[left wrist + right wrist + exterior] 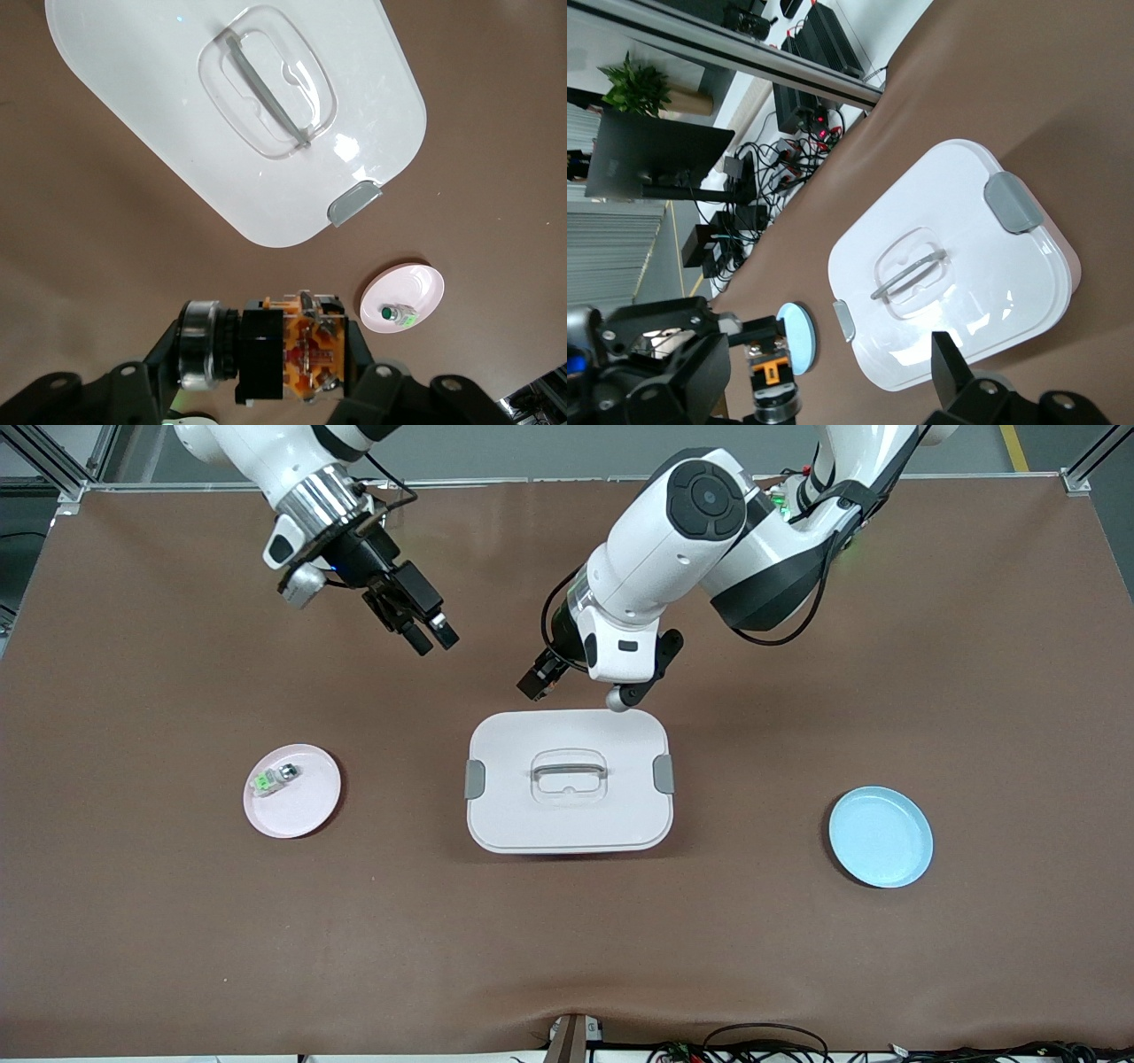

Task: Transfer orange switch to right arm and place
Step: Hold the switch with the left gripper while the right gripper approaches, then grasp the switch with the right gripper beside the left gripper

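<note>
The orange switch is held out by my left gripper, and next my right gripper should close on the orange switch's sides [536,685] [770,370] beside its orange front.
My left gripper [262,356] is shut on the orange switch [306,354], a small black block with an orange face and a metal ring at one end. In the front view the left gripper [539,682] hangs over the brown mat, just at the edge of the white lidded box [569,781], and its hand mostly hides the switch. My right gripper [429,636] is open and empty over bare mat, toward the right arm's end and apart from the left gripper. The right wrist view shows the switch [769,376] held some way off from the right gripper [828,376].
A pink plate [292,790] toward the right arm's end holds a tiny pale block with a green face [270,778]. A blue plate [881,836] lies toward the left arm's end. The white box with grey clips sits between them.
</note>
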`<state>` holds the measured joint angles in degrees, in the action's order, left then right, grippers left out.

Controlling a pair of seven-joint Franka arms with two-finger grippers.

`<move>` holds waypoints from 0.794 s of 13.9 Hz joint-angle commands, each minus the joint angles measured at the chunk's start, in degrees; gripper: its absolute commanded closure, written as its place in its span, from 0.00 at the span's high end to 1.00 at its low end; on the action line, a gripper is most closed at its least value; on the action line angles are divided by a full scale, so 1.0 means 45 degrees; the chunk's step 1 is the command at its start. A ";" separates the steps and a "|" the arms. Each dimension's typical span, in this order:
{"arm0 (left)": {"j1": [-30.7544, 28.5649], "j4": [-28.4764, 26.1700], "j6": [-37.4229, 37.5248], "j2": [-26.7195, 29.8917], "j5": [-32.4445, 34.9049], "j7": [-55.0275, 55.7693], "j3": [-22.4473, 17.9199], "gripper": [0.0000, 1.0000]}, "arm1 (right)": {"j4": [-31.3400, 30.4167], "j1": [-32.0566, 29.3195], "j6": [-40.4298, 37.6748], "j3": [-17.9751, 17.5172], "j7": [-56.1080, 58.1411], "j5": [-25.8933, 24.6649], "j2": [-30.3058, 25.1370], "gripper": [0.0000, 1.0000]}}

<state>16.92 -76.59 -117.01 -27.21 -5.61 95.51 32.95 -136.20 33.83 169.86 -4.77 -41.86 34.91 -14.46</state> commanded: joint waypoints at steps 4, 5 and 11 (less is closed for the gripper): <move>0.0049 0.0283 -0.0228 -0.0262 -0.0200 0.0142 -0.0038 0.00 | 0.0851 0.1114 0.1763 0.0122 0.0260 0.0347 0.1783 1.00; 0.0049 0.0283 -0.0228 -0.0321 -0.0200 0.0142 -0.0038 0.00 | 0.1123 0.1271 0.1804 0.0122 0.0124 0.0347 0.2038 1.00; 0.0108 0.0283 -0.0677 -0.0478 -0.0200 0.0161 -0.0038 0.00 | 0.2608 0.1428 0.1805 0.0141 0.0024 0.0270 0.3386 1.00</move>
<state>16.97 -76.59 -119.83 -28.90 -5.61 95.56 32.79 -127.82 39.37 177.67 -4.66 -42.08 35.00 -2.13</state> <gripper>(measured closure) 0.278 0.000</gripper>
